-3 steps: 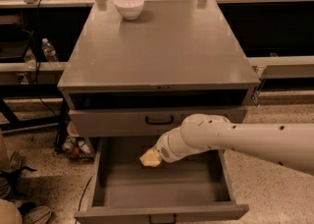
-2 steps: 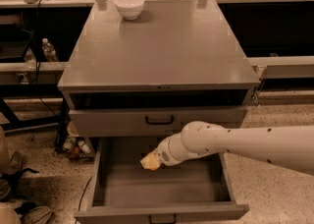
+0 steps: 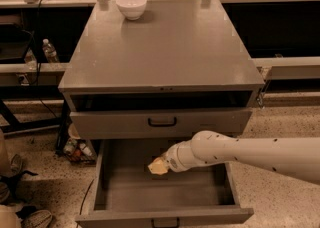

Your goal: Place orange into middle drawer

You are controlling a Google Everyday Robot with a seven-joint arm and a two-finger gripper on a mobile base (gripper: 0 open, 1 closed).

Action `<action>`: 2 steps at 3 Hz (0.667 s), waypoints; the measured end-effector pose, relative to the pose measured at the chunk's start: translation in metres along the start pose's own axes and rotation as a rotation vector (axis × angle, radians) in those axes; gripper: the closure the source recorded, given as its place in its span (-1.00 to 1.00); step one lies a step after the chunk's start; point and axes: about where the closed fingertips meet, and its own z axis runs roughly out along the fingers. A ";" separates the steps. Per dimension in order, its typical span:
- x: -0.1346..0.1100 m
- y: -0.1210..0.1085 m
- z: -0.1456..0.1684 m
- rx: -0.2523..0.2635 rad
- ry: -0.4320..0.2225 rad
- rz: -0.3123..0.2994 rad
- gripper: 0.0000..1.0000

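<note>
The middle drawer has a grey bottom. I should have my gripper let go of the orange on that bottom, near the centre point(image 3: 152, 167) between the drawer's sides.
The middle drawer point(image 3: 150, 194) is pulled wide open from the grey cabinet, showing its tall side walls and flat grey floor. My white arm reaches in from the right. My gripper point(image 3: 157, 166) is a pale yellow tip over the upper middle of the drawer's floor, inside its walls. I cannot make out the orange as a separate thing. It may be within the pale yellow tip, or it may be hidden by my arm.
Above the open drawer is a shut, shallower drawer front with a black loop handle point(image 3: 162, 121). A white bowl point(image 3: 131, 6) stands at the back of the cabinet top point(image 3: 165, 52). A water bottle point(image 3: 49, 51) stands on a ledge at the left, and clutter lies on the floor.
My gripper has moved slightly down and to the right, deeper into the open drawer. Nothing else has moved.
</note>
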 end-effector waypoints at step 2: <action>0.001 -0.024 0.038 -0.065 -0.151 -0.057 1.00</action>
